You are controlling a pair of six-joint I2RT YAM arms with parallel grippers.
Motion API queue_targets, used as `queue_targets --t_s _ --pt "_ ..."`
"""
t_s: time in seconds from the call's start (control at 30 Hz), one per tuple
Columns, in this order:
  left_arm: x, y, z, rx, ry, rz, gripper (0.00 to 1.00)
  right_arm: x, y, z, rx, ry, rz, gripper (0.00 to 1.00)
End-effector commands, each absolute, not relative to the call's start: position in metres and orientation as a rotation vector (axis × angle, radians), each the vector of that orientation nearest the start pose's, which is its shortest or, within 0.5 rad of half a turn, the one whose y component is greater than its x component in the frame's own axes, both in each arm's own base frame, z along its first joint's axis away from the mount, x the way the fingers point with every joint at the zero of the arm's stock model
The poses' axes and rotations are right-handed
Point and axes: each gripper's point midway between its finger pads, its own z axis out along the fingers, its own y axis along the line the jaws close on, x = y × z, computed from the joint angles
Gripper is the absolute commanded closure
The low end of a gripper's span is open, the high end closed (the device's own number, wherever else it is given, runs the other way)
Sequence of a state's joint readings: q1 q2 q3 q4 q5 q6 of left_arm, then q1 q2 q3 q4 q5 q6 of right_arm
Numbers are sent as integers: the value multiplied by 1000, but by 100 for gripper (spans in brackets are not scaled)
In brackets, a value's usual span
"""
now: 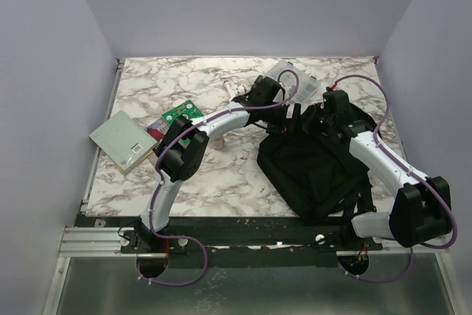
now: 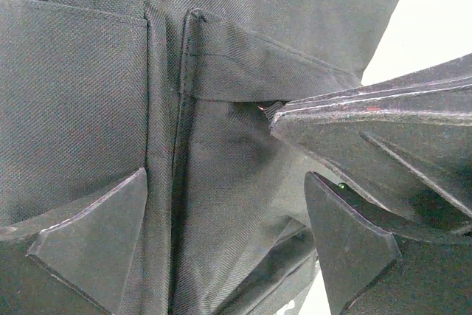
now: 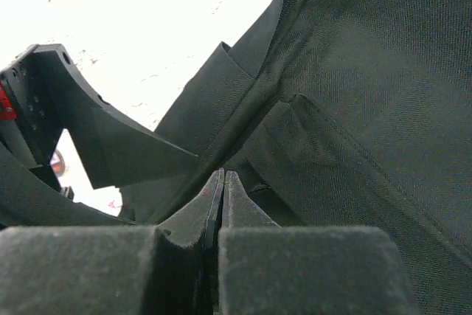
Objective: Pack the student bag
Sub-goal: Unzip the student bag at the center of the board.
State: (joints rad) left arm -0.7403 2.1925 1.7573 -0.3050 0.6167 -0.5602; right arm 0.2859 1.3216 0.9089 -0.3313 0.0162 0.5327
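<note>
Next, my left gripper pinches the long fold [image 2: 159, 130] while my right gripper pulls the zipper's pull tab away, as the student bag's hemmed edge lies slack beside its long fold.
The student bag [image 1: 310, 171], a large black fabric backpack, lies on the right half of the marble table. My left gripper [image 1: 284, 112] reaches across to its far top edge. In the left wrist view the left gripper [image 2: 225, 175] is open, its fingers [image 2: 96, 241] wide apart over the bag's [image 2: 221, 204] woven fabric and a seam. My right gripper [image 1: 326, 119] is at the same top edge. Up close the right gripper [image 3: 223, 175] is shut, tips pressed together against a fold of the bag [image 3: 369, 94]. I see nothing held between them.
A clear plastic box [image 1: 296, 79] sits just behind the bag. A pale green book [image 1: 122, 140], a green packet [image 1: 181, 113] and a small purple item [image 1: 156, 127] lie at the left. Grey walls close in the table on three sides.
</note>
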Motion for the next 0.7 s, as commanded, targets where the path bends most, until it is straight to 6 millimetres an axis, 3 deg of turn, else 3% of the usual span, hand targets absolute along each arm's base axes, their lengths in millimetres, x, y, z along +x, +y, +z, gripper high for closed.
queue_targets --t_s 0.0,0.37,0.43,0.53,0.67 --pt "322 -457 92 606 2515 -1230 11 353 134 161 317 2256 512 100" --pt "330 -454 76 541 2550 -1155 45 350 134 158 337 2264 516 99" --pt "329 -455 75 535 2546 -1167 43 348 134 157 329 2267 519 99" --pt "328 -457 74 532 2541 -1199 19 346 137 154 322 2276 542 100" --pt "328 -462 75 524 2532 -1214 21 345 144 155 321 2276 591 99"
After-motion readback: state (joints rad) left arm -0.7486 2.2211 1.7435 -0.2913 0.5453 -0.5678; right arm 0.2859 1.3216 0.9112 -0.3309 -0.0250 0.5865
